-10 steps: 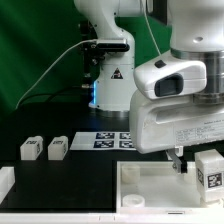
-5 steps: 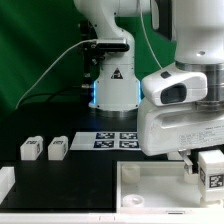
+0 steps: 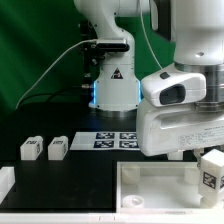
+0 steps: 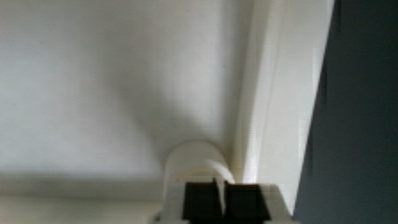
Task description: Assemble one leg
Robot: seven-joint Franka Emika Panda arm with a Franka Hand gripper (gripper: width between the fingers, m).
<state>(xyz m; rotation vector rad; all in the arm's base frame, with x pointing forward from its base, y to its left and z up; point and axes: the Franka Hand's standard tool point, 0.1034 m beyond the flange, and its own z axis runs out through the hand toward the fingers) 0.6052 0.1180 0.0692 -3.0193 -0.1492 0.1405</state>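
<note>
The leg is leaning crooked at the tray's corner, so next I open my gripper, grab the leg around its tagged body [image 3: 211, 179] and stand it upright.
My gripper [image 3: 197, 160] hangs over the right end of the wide white tray part [image 3: 150, 187], at the exterior view's lower right. It is shut beside a leg [image 3: 210, 172], a small white block with a black-and-white tag, which sits tilted at the tray's right corner. In the wrist view the two black fingers [image 4: 203, 200] stand close together, with one of the tray's round white pegs [image 4: 192, 160] showing just past them on the tray floor [image 4: 107, 90] by its raised rim [image 4: 267, 90]. Two more legs [image 3: 30, 149] [image 3: 57, 148] lie side by side on the black table at the exterior view's left.
The marker board [image 3: 115, 140] lies behind the tray, in front of the arm's base [image 3: 112, 85]. A white part edge [image 3: 5, 182] shows at the exterior view's lower left. Dark table [image 4: 365, 100] lies beyond the tray rim.
The gripper has shifted towards the exterior view's right. The leg now sits more tilted at the tray's corner.
</note>
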